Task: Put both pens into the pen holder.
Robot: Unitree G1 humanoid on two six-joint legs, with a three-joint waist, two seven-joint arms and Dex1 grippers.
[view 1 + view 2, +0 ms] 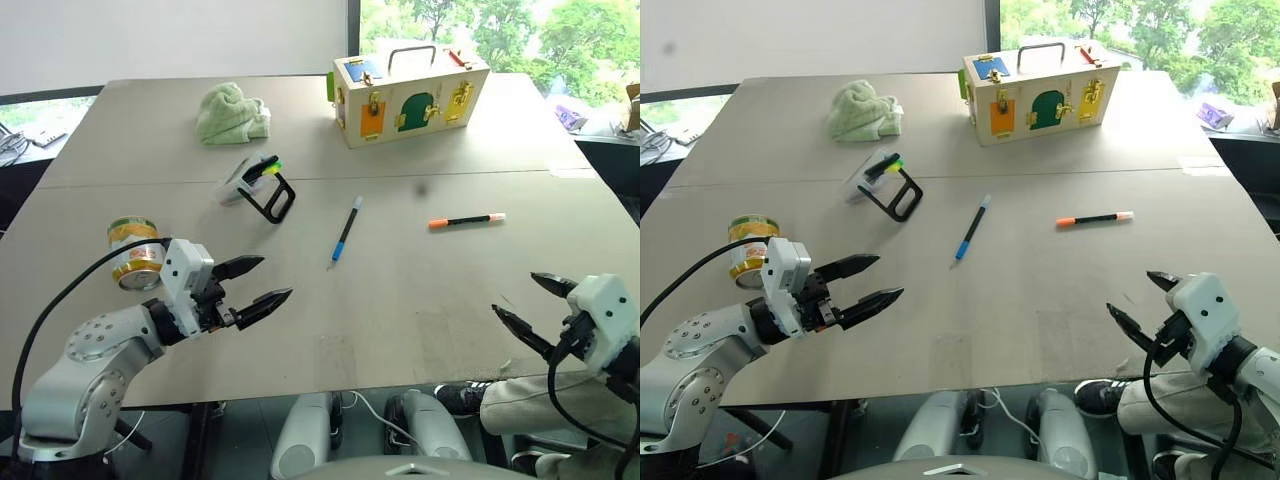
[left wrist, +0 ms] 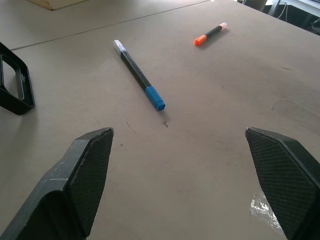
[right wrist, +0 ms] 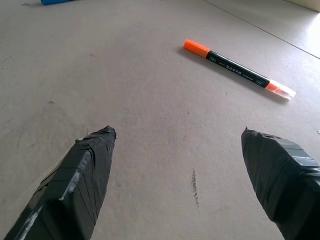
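Observation:
The orange pen is next for my right gripper, which should go to it and close on its black middle [image 1: 469, 220] [image 3: 237, 69], between the orange end and the clear end.
A blue pen [image 1: 345, 231] with a pale end lies on the grey table [image 1: 400, 300], near the middle. To its right rests the orange pen [image 1: 466, 220] with a black middle. The pen holder [image 1: 254, 185] lies on its side, left of the blue pen, its black loop handle toward me and green and yellow markers inside. My left gripper [image 1: 266, 281] hovers open over the near left of the table, pointing toward the blue pen [image 2: 139, 75]. At the near right edge my right gripper [image 1: 533, 298] is open, aimed toward the orange pen [image 3: 236, 68]. Both grippers are empty.
A yellow-labelled tin can [image 1: 135, 253] lies on its side just left of my left gripper. A green cloth [image 1: 232, 112] lies at the back left. A wooden box [image 1: 408, 93] with latches and a handle sits at the back right.

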